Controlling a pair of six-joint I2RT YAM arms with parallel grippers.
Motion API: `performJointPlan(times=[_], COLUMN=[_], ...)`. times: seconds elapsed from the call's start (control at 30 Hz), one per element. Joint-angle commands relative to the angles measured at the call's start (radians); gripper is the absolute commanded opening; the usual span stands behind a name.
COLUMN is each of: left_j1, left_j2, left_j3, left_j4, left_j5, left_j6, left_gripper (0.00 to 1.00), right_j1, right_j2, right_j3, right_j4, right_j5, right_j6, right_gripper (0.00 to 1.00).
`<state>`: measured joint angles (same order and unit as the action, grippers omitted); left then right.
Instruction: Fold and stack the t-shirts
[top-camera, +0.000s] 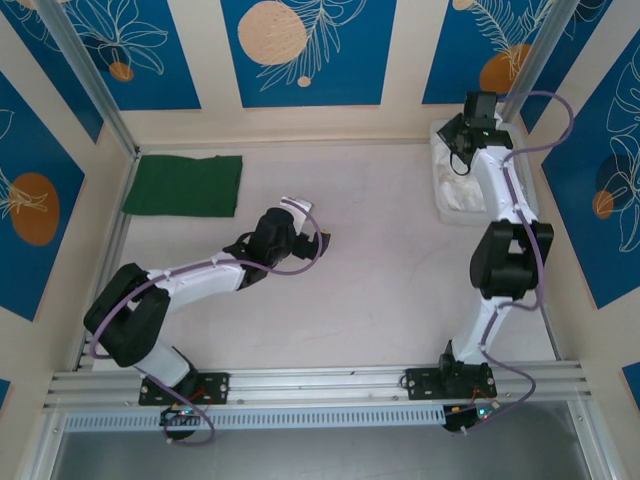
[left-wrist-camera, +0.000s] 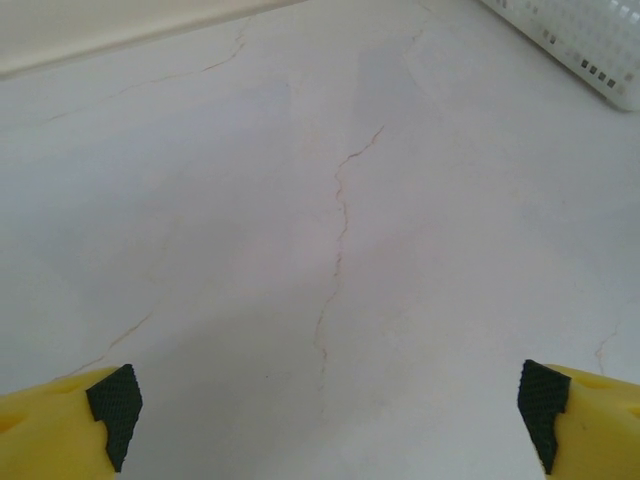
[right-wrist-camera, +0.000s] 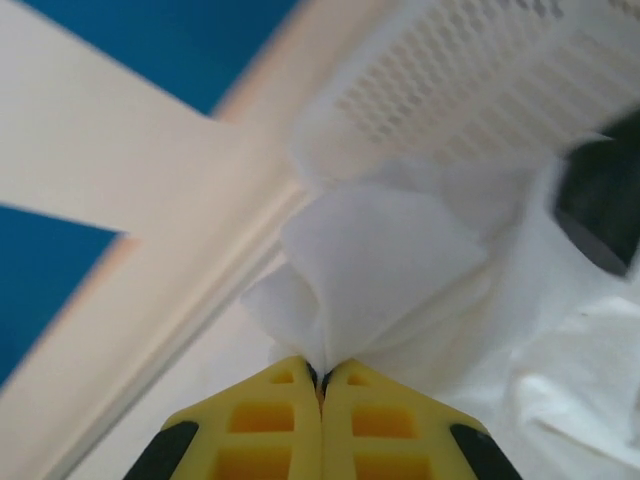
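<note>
Next, my right gripper releases the white t-shirt onto the bare middle of the table (top-camera: 322, 265) beside my left gripper's yellow fingers.
The dark green t-shirt (top-camera: 183, 185) lies folded flat at the table's far left. The white t-shirt (top-camera: 462, 192) sits bunched in the white mesh basket (top-camera: 441, 205) at the far right. My right gripper (top-camera: 462, 158) reaches into the basket and is shut on a pinch of the white cloth (right-wrist-camera: 380, 260), which rises in a peak from its closed fingertips (right-wrist-camera: 322, 378). My left gripper (top-camera: 318, 235) hovers over the middle of the table, open, with bare tabletop between its yellow fingers (left-wrist-camera: 330, 410).
The basket wall (right-wrist-camera: 480, 70) stands just behind the lifted cloth, and a corner of the basket (left-wrist-camera: 580, 40) shows in the left wrist view. The back wall runs close behind the basket. Metal rails border the table's left and near edges.
</note>
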<state>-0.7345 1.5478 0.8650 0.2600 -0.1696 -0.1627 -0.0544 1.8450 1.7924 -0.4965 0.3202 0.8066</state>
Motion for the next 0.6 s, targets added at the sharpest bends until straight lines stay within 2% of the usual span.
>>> performJointPlan(times=[0.0,0.2,0.3,0.43,0.57], left_j1=[-0.018,-0.019,-0.019,-0.019,-0.019], left_j2=[-0.007,-0.012,-0.007,-0.041,-0.140], left_j3=[0.021,0.013,0.030,0.045,0.053], left_j4=[-0.007,0.006,-0.015,-0.050,-0.113], left_j5=[-0.039,-0.044,-0.011,-0.030,-0.069], left_j6=[0.026,0.025,0.007,-0.010,-0.061], left_gripper=[0.97,0.98,0.98,0.99,1.00], right_j1=[0.022,0.059,0.086,0.175,0.266], right_j2=[-0.125,-0.277,-0.292,-0.267,-0.312], right_j3=[-0.058,0.105,0.331,0.651,0.715], right_j4=[0.146,0.138,0.075,-0.012,-0.049], right_j5=[0.047,0.057,0.022,-0.036,-0.114], right_j6=[-0.015,-0.127,-0.201,-0.304,-0.298], right_gripper=[0.00,0.00,0.00,0.00,0.00])
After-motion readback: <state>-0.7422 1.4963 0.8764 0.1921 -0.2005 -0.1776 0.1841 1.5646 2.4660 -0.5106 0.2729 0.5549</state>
